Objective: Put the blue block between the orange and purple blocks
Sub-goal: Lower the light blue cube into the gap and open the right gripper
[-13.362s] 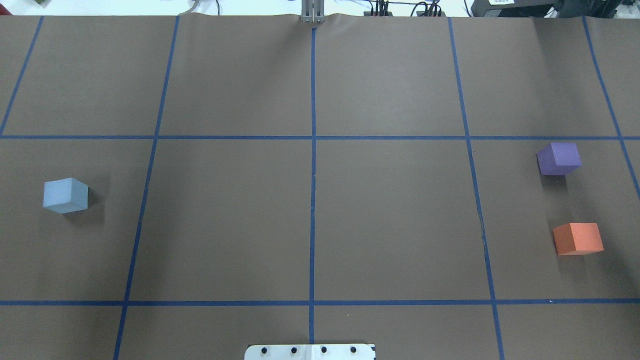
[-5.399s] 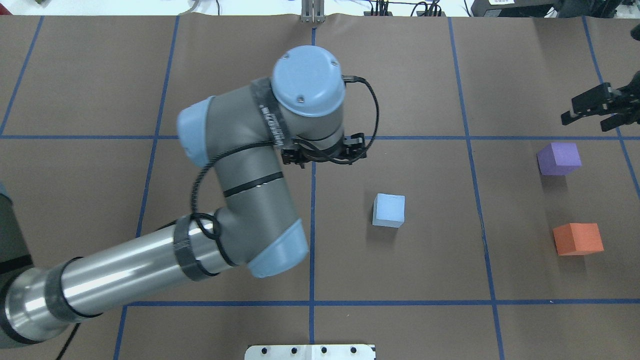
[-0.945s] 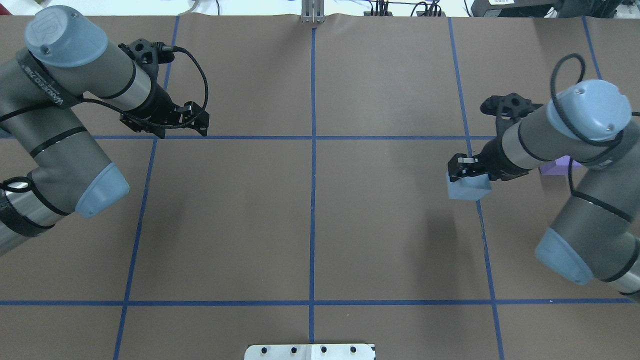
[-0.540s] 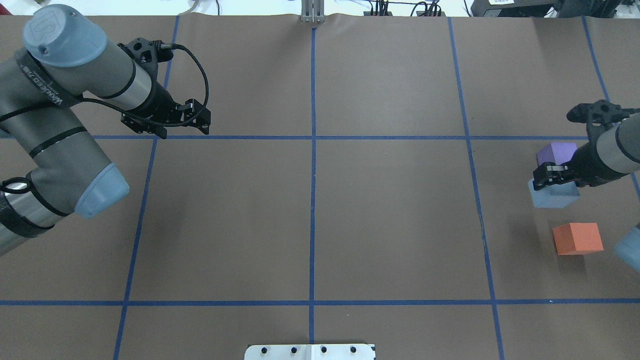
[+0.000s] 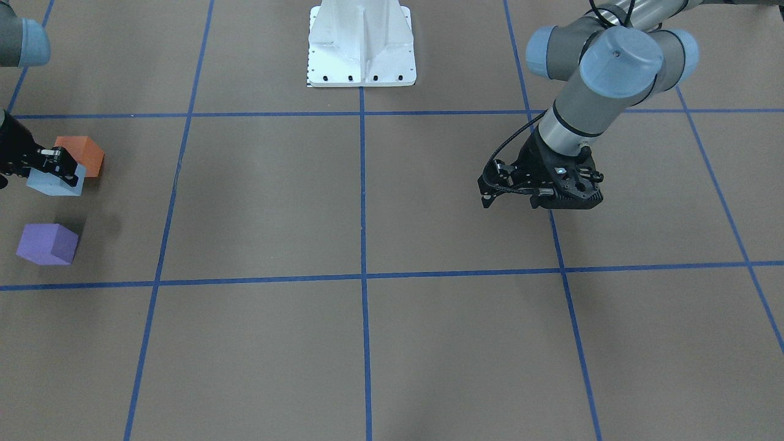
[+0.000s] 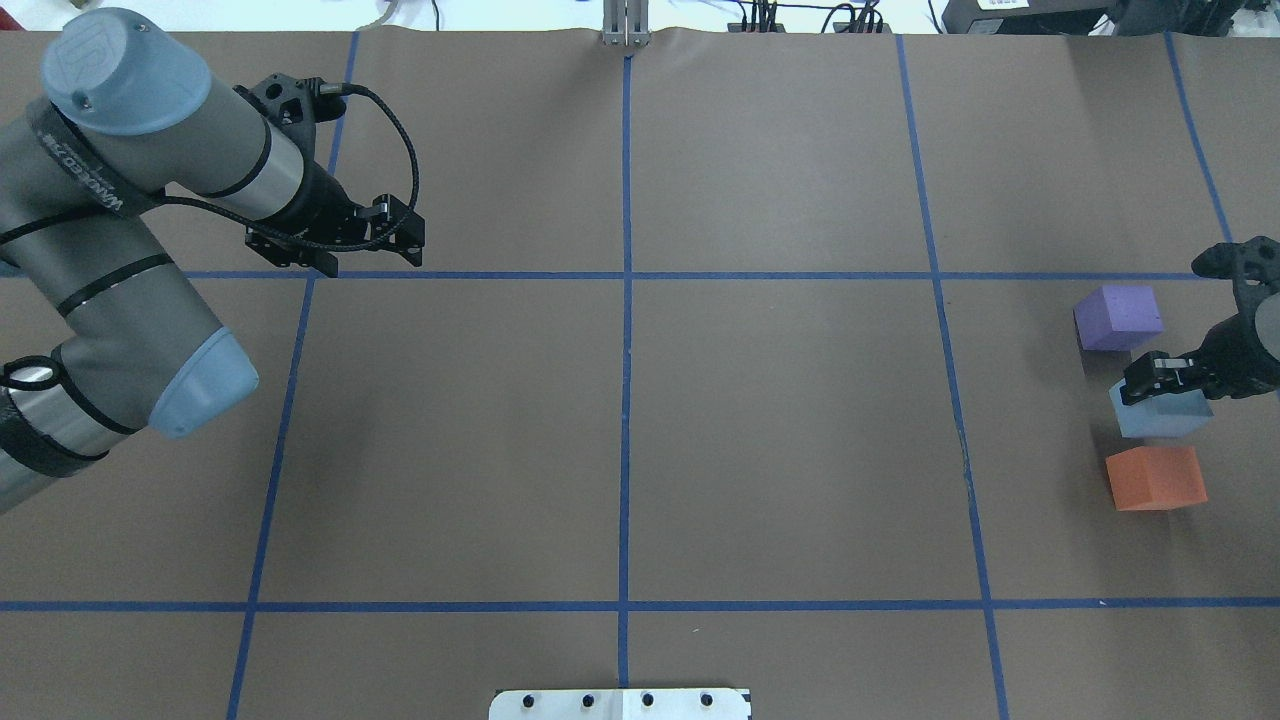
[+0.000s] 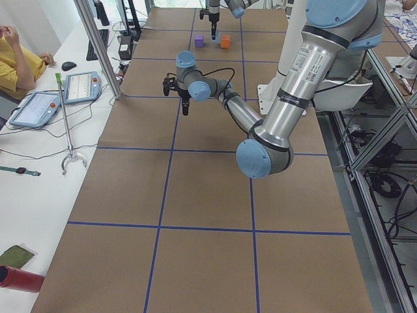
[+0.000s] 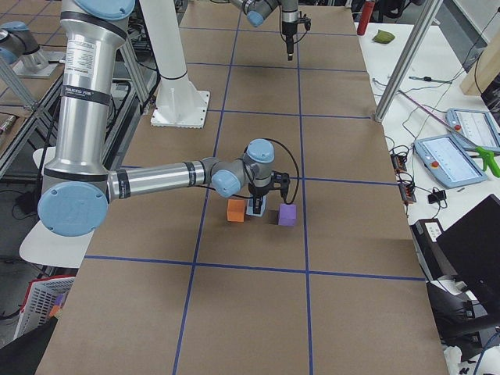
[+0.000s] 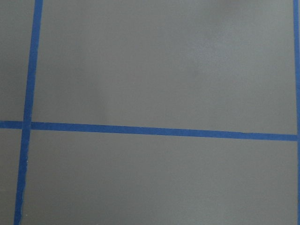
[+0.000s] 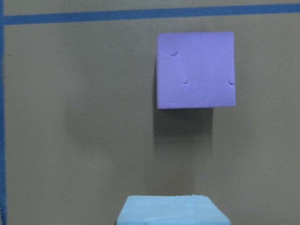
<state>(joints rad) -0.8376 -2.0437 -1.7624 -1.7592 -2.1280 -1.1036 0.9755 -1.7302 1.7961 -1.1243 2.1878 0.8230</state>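
My right gripper will put the blue block, now hanging beside the orange block, down on the brown paper mid-gap (image 5: 57, 205) (image 10: 183, 164) between the orange block and the purple block.
My right gripper (image 6: 1163, 384) is shut on the light blue block (image 6: 1160, 416) and holds it over the gap between the purple block (image 6: 1118, 317) and the orange block (image 6: 1155, 477) at the table's right edge. In the front view the blue block (image 5: 54, 182) hangs beside the orange block (image 5: 82, 154), with the purple block (image 5: 47, 244) apart from it. The right wrist view shows the blue block's top edge (image 10: 172, 210) and the purple block (image 10: 196, 69) beyond it. My left gripper (image 6: 368, 260) is open and empty, far off at the left.
Brown paper with a blue tape grid (image 6: 626, 275) covers the table. The white robot base (image 5: 361, 43) stands at the table's near edge. The left arm's elbow (image 6: 200, 375) hangs over the left side. An operator and tablets (image 7: 36, 107) are beside the far edge.
My right gripper has carried the blue block further right and toward the robot, from in front of the purple block into the gap between purple and orange. The left arm has hardly moved.
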